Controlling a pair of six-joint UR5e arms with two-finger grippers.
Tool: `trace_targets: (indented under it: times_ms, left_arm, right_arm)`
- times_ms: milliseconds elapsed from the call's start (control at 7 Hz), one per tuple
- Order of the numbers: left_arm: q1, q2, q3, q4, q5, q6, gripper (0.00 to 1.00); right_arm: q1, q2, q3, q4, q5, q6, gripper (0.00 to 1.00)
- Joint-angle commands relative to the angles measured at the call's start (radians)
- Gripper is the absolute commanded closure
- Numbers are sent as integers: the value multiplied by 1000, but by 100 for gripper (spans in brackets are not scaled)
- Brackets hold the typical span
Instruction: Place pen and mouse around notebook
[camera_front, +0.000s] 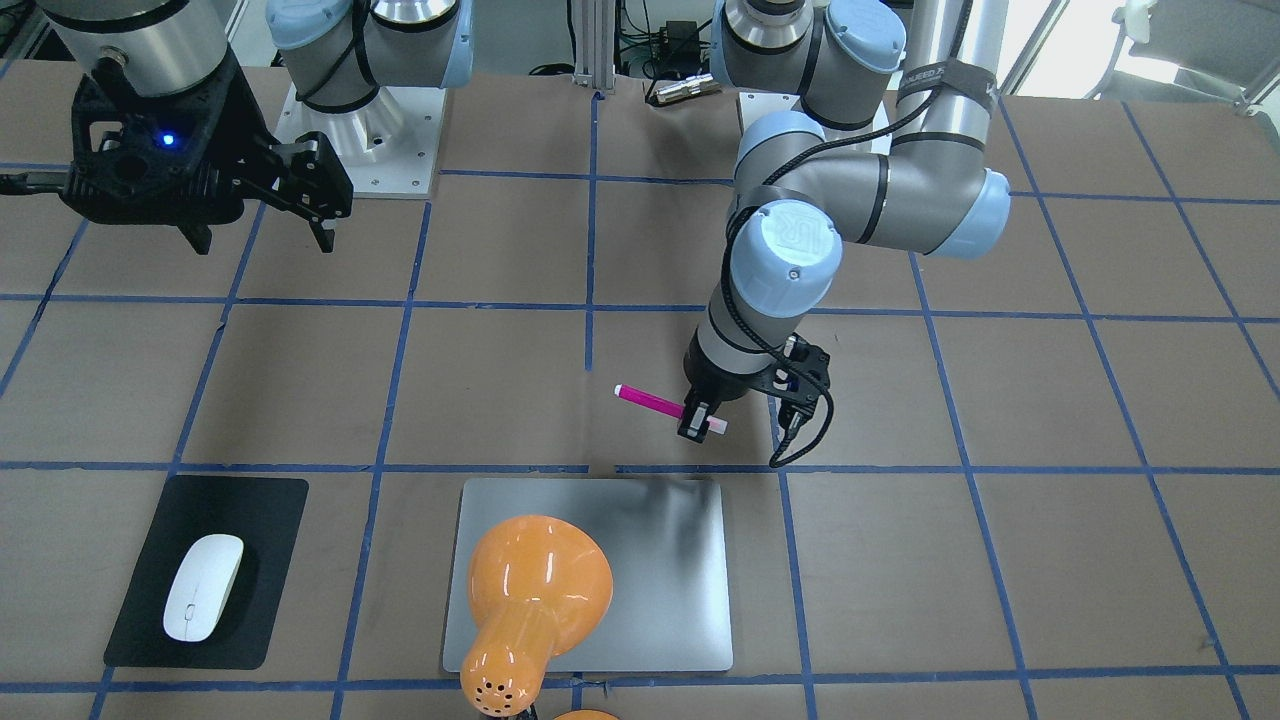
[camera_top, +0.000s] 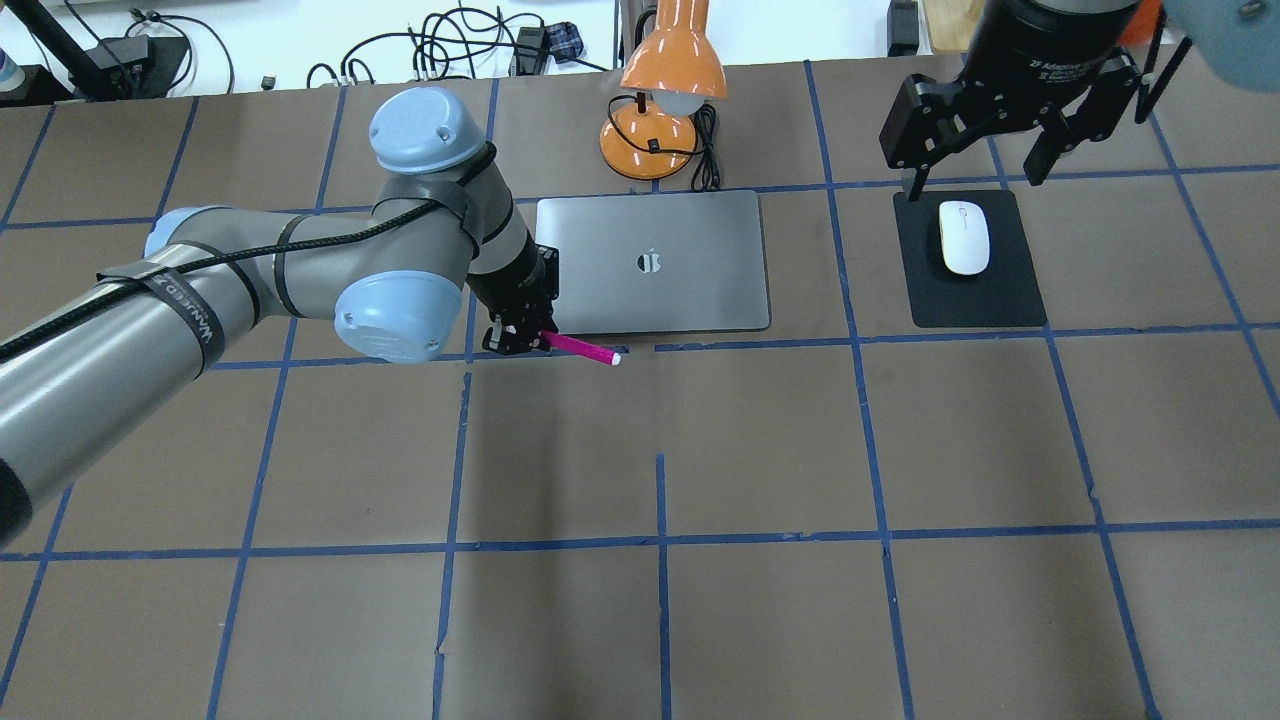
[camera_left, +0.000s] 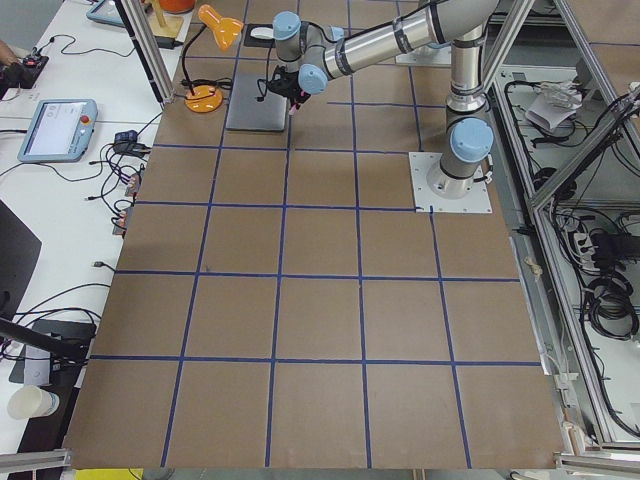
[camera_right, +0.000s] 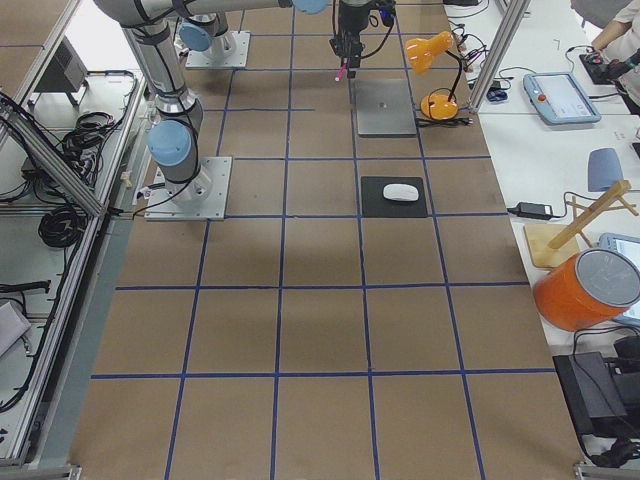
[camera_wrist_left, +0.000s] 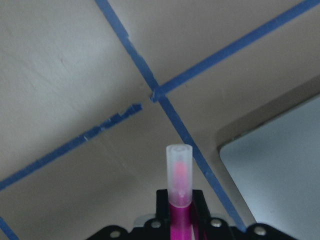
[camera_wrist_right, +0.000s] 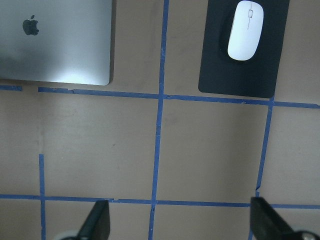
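Note:
The pink pen, held low over the table now, will be let go by my left gripper on the brown table (camera_front: 581, 412), next to the middle of the silver notebook's near edge.
My left gripper (camera_front: 700, 420) is shut on the pink pen (camera_front: 648, 401), which it holds roughly level and low over the table. The pen (camera_top: 582, 348) hangs just off the near left corner of the silver notebook (camera_top: 655, 290). In the left wrist view the pen's pale cap (camera_wrist_left: 178, 170) points forward between the fingers, with the notebook's corner (camera_wrist_left: 285, 175) at right. The white mouse (camera_top: 965, 237) lies on a black mat (camera_top: 1005, 295) to the notebook's right. High above the mouse, my right gripper (camera_top: 975, 175) stands open and holds nothing. Its wrist view shows the mouse (camera_wrist_right: 245, 30) and the notebook (camera_wrist_right: 60, 55).
An orange desk lamp (camera_top: 668, 60) stands behind the notebook, with its shade (camera_front: 530, 585) leaning over the lid. Blue tape lines grid the brown table. Cables and control tablets lie on side tables beyond the table's edges.

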Motion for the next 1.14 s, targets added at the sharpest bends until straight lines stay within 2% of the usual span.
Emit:
trace_targets:
  times_ms: [0, 429, 1000]
  left_arm:
    - [-81, -43, 7, 38, 0, -167, 100]
    - [-135, -95, 11, 101, -2, -250, 100]
    - [-148, -124, -1, 109, -4, -299, 100]
  right_arm:
    - [6, 9, 7, -5, 29, -1, 0]
    - [-5, 11, 6, -29, 24, -16, 0]
    - [-2, 11, 24, -43, 30, 0, 0]
